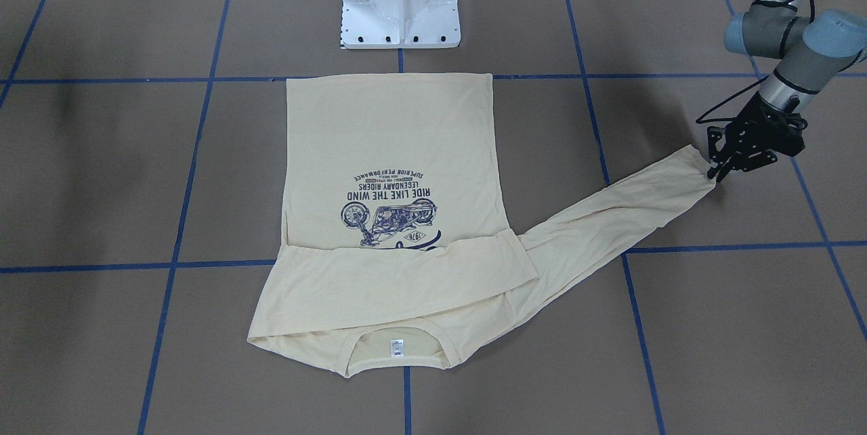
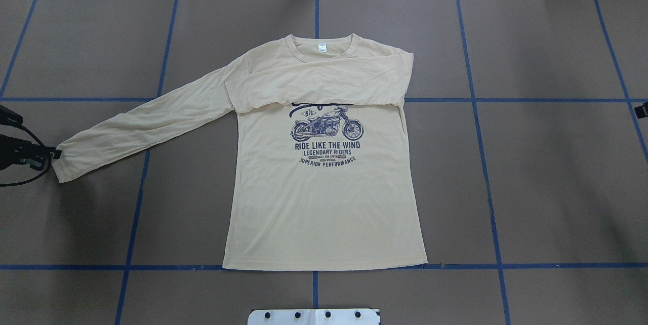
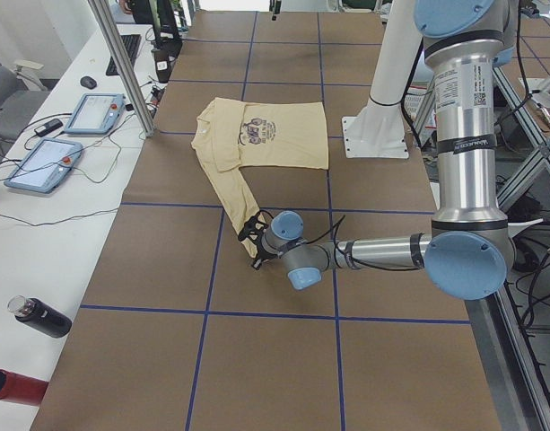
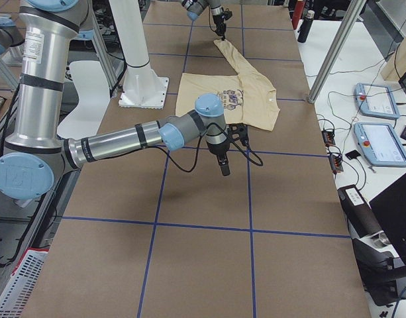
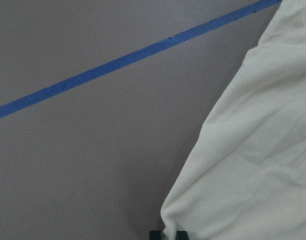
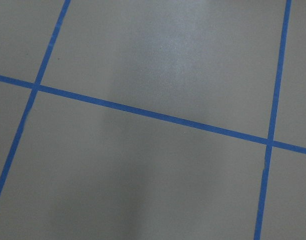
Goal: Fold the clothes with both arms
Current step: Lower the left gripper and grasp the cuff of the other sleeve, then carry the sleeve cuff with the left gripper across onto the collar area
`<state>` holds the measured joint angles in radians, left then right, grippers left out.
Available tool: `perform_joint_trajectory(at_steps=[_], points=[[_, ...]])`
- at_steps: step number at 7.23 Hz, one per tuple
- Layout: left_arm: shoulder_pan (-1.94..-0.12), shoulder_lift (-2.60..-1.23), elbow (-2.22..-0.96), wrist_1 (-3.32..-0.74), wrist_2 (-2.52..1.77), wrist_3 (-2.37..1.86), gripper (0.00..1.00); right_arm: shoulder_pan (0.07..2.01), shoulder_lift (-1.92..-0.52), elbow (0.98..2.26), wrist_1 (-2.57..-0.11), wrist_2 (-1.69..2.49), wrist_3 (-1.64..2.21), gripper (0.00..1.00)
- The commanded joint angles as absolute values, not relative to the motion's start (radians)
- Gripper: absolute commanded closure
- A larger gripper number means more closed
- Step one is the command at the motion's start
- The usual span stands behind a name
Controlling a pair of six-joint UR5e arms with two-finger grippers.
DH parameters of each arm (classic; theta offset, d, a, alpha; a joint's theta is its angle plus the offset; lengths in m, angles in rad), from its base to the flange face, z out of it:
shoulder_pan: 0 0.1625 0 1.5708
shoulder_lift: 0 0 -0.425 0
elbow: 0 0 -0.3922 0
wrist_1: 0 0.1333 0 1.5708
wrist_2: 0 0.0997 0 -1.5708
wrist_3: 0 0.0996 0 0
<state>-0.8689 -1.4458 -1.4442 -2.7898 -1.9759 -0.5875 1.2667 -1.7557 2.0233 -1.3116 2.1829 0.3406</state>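
Note:
I should let go of the stretched-out sleeve's cuff with my left gripper on the folded sleeve, just inside its armpit fold (image 1: pixel 302 251).
The cream-yellow T-shirt (image 2: pixel 324 203) lies flat, print side up, in the middle of the table; it also shows in the front view (image 1: pixel 393 137). One sleeve is folded across its chest (image 2: pixel 324 82). The other sleeve (image 2: pixel 142 122) stretches out to the robot's left. My left gripper (image 1: pixel 714 174) is shut on that sleeve's cuff at table level; it also shows at the overhead view's left edge (image 2: pixel 53 154). In the left wrist view, cloth (image 5: pixel 252 150) fills the right half. My right gripper (image 4: pixel 225 171) hangs over bare table, away from the shirt. I cannot tell if it is open or shut.
The white pedestal base (image 1: pixel 401 1) stands just behind the shirt's hem. Blue tape lines (image 6: pixel 153 115) grid the brown table. Off the table's far side are control tablets (image 3: pixel 95 112), a metal post (image 3: pixel 122 67) and a dark bottle (image 3: pixel 41 316).

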Motion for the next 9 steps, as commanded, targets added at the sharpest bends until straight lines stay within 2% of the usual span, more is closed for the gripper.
perform_joint_trajectory(at_steps=[1, 2, 4, 5, 6, 8, 9], points=[[-0.868, -1.439, -1.471, -2.819, -1.988, -0.584, 1.00, 1.267, -1.755, 2.025, -1.312, 2.183, 0.341, 0.00], [-0.870, -1.434, -1.532, -2.786, -2.041, -0.584, 1.00, 1.267, -1.755, 2.023, -1.312, 2.183, 0.342, 0.00], [-0.911, -1.478, -1.728, -2.481, -2.100, -0.577, 1.00, 1.267, -1.753, 2.023, -1.313, 2.183, 0.348, 0.00], [-0.913, -1.574, -1.840, -2.236, -2.099, -0.577, 1.00, 1.267, -1.753, 2.023, -1.312, 2.183, 0.351, 0.00], [-0.911, -1.745, -1.902, -1.963, -2.091, -0.578, 1.00, 1.267, -1.752, 2.023, -1.313, 2.181, 0.353, 0.00], [-0.830, -2.149, -1.821, -1.583, -2.079, -0.668, 1.00, 1.267, -1.749, 2.020, -1.313, 2.183, 0.354, 0.00], [-0.822, -2.306, -1.692, -1.571, -2.069, -0.737, 1.00, 1.267, -1.749, 2.014, -1.313, 2.184, 0.354, 0.00]])
